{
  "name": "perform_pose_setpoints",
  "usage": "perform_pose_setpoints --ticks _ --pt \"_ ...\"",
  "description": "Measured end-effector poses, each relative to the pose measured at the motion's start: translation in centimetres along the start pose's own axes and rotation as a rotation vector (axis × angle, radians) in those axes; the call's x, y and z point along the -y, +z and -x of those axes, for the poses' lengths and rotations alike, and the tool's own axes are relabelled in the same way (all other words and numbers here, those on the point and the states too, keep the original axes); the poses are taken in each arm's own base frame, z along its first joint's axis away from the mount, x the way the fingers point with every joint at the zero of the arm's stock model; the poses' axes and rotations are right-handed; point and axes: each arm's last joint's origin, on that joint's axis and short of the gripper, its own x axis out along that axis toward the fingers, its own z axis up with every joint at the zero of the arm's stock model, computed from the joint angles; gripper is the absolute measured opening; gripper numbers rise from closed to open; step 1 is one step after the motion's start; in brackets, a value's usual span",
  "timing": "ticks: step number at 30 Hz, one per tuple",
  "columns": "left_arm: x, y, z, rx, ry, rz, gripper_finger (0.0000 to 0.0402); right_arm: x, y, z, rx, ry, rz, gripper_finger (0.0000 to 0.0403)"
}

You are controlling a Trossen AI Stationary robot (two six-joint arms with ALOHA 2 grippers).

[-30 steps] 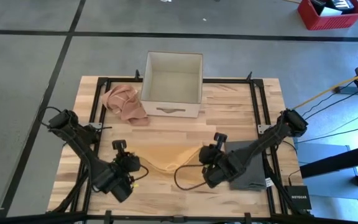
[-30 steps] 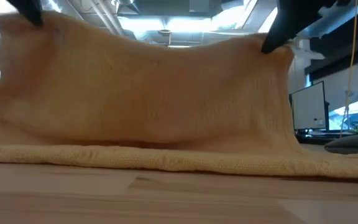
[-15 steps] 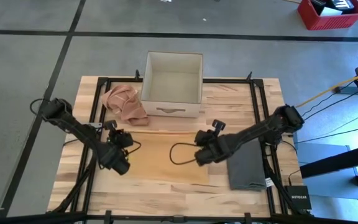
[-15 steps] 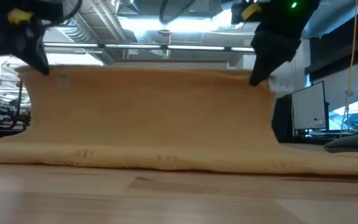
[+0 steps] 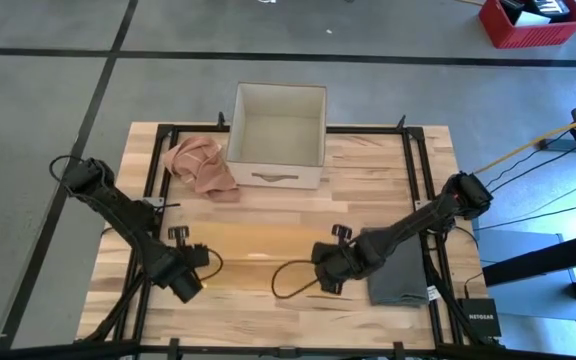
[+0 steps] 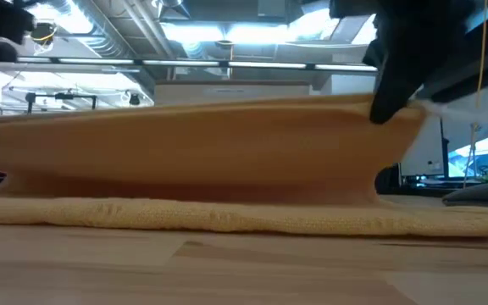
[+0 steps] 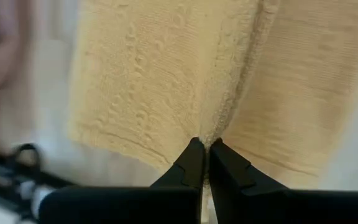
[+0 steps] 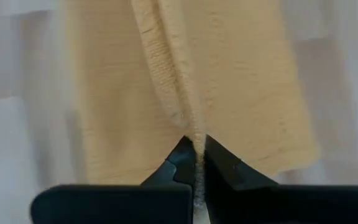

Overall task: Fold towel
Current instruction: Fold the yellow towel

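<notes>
Next, my left gripper releases the raised corner of the yellow towel on the near edge of its bottom layer (image 5: 200,292) (image 7: 312,182).
A yellow towel (image 5: 263,250) lies in the near middle of the table. Its near edge (image 6: 227,216) rests on the wood, and the other long edge (image 6: 202,110) is held up a little above it. My left gripper (image 5: 192,281) is shut on the raised edge's left end. My right gripper (image 5: 325,277) is shut on its right end and shows as a dark shape in the low view (image 6: 390,100). Between them the raised edge runs almost level, and the sheet below it slopes down to the table. My left gripper pinches the towel's raised edge (image 7: 214,133) at its left corner between both fingertips (image 7: 191,160). That end is lifted clear, and the cloth spreads away beyond the tips down to the table. My right gripper pinches the raised edge (image 8: 188,126) at its right corner between both fingertips (image 8: 219,163), coming at it from above. The corner (image 6: 396,123) is lifted clear, and the cloth runs nearly straight toward the other gripper.
A white open box (image 5: 276,125) stands at the far middle, with a crumpled pink-tan cloth (image 5: 200,165) to its left. A folded grey cloth (image 5: 400,266) lies just right of my right gripper. A black cable (image 5: 286,280) loops over the towel.
Both grippers swung toward the far edge and lower, drawing the hanging towel out, then came back toward the near edge and lower still. The held edge has dropped from high above the table to just over the part lying on it. The near edge has stayed on the table.
</notes>
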Motion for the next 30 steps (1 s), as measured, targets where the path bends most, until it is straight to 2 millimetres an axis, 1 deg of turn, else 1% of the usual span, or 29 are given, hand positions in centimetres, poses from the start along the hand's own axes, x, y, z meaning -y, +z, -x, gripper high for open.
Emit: perform_pose_setpoints --ticks 4,6,10,16,20,25,30 --pt "1.2 -0.7 0.3 0.033 -0.070 -0.029 0.0005 -1.4 -0.3 0.2 0.007 0.099 -0.006 0.0016" --pt "1.5 -1.0 0.4 0.040 -0.077 -0.023 0.0005 -2.0 -0.5 0.0 -0.003 0.133 -0.010 0.0016" --pt "1.9 -1.4 0.6 0.051 -0.088 0.025 0.0005 -2.8 -1.0 -1.1 -0.027 0.127 0.018 0.0016" --pt "2.4 -1.2 0.6 0.076 -0.138 0.024 0.0005 -3.3 -1.3 -2.9 -0.076 0.123 0.058 0.0017" --pt "2.8 -1.2 0.3 0.061 -0.183 0.011 0.0005 -3.6 -1.5 -3.5 -0.108 0.139 0.068 0.0017" --pt "3.1 -1.3 0.0 0.044 -0.169 0.003 0.0005 -3.7 -1.6 -4.0 -0.119 0.137 0.072 0.0017" --pt "3.5 -1.2 -0.4 0.042 -0.173 -0.001 0.0005 -3.7 -1.6 -4.0 -0.119 0.138 0.072 0.0017"
